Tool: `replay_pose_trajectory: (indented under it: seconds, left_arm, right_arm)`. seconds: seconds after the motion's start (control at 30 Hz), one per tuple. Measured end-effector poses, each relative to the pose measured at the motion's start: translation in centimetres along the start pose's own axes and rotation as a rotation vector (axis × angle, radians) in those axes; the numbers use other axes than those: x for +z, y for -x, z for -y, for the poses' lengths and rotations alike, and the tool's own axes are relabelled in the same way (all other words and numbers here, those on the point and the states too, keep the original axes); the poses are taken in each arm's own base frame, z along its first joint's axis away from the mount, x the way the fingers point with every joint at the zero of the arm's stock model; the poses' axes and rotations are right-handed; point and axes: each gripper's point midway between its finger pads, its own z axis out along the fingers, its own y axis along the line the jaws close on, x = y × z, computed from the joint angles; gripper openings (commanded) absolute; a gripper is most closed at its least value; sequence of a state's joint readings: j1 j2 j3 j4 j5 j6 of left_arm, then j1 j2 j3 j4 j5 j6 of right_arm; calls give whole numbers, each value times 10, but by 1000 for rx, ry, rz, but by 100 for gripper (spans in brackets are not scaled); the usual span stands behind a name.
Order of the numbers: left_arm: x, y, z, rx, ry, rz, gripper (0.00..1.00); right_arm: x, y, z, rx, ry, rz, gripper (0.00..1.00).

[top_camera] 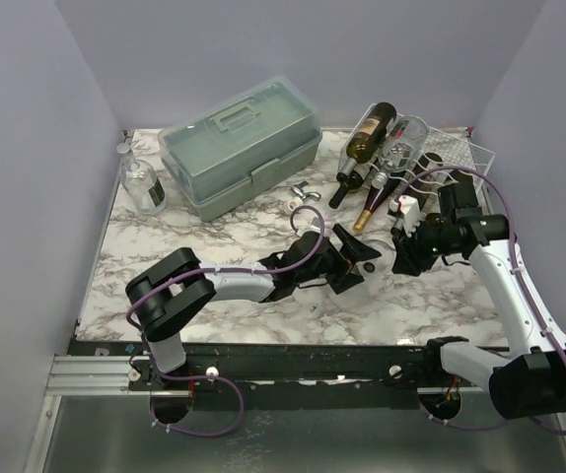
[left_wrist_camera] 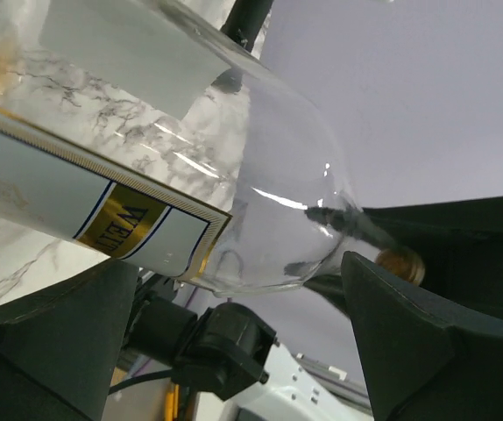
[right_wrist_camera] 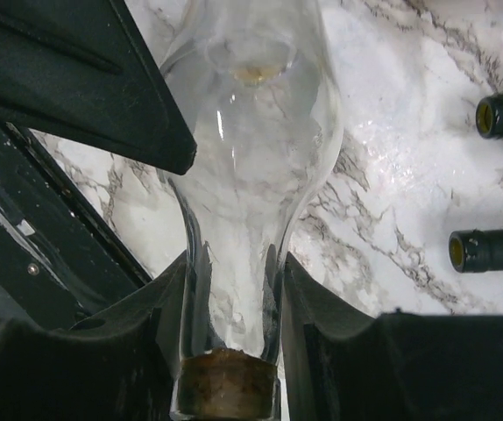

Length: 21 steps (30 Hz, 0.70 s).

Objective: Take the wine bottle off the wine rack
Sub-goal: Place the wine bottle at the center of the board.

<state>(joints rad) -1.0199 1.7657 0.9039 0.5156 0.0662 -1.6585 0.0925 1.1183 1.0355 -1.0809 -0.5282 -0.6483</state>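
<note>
Next, my right gripper puts the clear glass wine bottle upright on the marble (top_camera: 337,277) between the metal bits and the dark front edge of the table. The bottle is now held tilted over the table, with its neck up in my right gripper.
A clear glass wine bottle (top_camera: 384,258) with a cork and a white-and-gold label lies low over the marble table in front of the white wire wine rack (top_camera: 463,153). My right gripper (top_camera: 402,252) is shut on its neck just above the cork; in the right wrist view the gripper (right_wrist_camera: 231,289) pinches the neck of the bottle (right_wrist_camera: 251,149). My left gripper (top_camera: 360,260) is open, its fingers beside the bottle's body. In the left wrist view this gripper (left_wrist_camera: 234,263) sits under the bottle's shoulder (left_wrist_camera: 269,193). Other bottles rest on the rack.
A dark bottle with a gold label (top_camera: 371,133) and a clear one (top_camera: 402,144) lie on the rack; two dark necks (right_wrist_camera: 501,114) (right_wrist_camera: 488,250) point over the table. A pale green toolbox (top_camera: 239,148) stands at the back, a small glass flask (top_camera: 143,185) at the left, metal bits (top_camera: 303,193) nearby.
</note>
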Motion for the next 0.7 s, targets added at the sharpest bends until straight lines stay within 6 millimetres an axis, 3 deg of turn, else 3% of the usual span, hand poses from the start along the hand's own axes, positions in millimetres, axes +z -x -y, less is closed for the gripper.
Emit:
replay_pose_trajectory:
  seconds: [0.27,0.7]
  left_arm:
    - [-20,-3,-3,86,-16,-62,99]
    - [-46,0,-23,255,-20,-107,99]
  right_arm:
    - [-7,23,-7,-71,14,33,0]
    - [3,35,-26,-173,52,13,0]
